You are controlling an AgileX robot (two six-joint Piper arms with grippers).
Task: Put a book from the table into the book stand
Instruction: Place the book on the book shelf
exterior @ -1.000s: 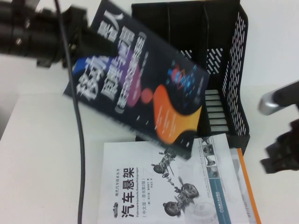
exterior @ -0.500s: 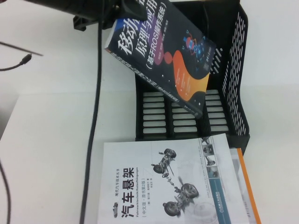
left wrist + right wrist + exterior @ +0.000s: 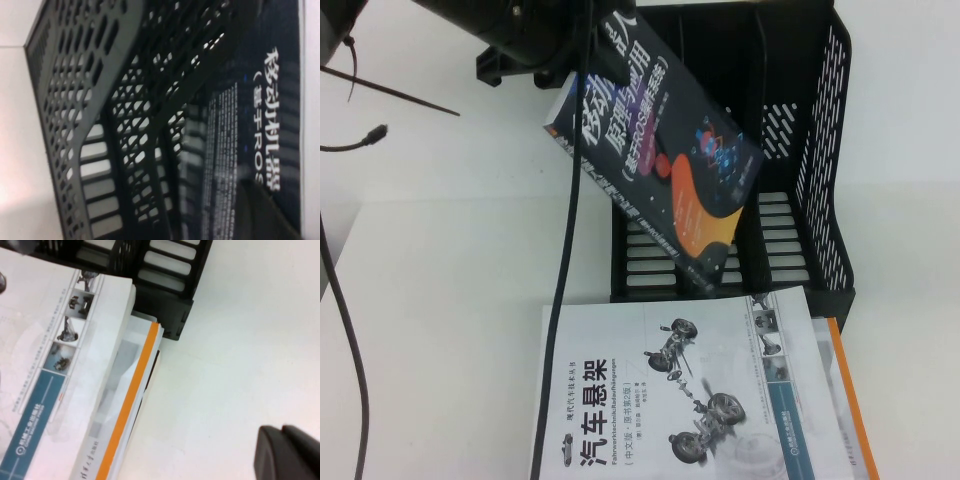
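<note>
Next, I set the black book upright in the middle slot of the black book stand [image 3: 707, 284] with my left gripper.
My left gripper [image 3: 582, 55], at the top of the high view, is shut on the upper end of the black book [image 3: 660, 150], which hangs tilted, its lower corner down among the slots of the black book stand [image 3: 820, 150]. In the left wrist view the book's cover [image 3: 270, 100] lies beside the stand's perforated walls [image 3: 100, 75], and a dark finger [image 3: 260, 215] presses on the cover. My right gripper [image 3: 281, 429] shows only in the right wrist view, shut and empty above the bare white table [image 3: 240, 340], right of the stand's front corner.
A white book with a car suspension drawing [image 3: 670, 400] lies in front of the stand, on an orange-edged book [image 3: 855, 420]; both show in the right wrist view [image 3: 50, 365] [image 3: 130, 400]. The left arm's cable [image 3: 560, 300] hangs across the white book.
The left gripper has carried the book right and down, so its lower corner has dropped into the stand. The right gripper has left the high view.
</note>
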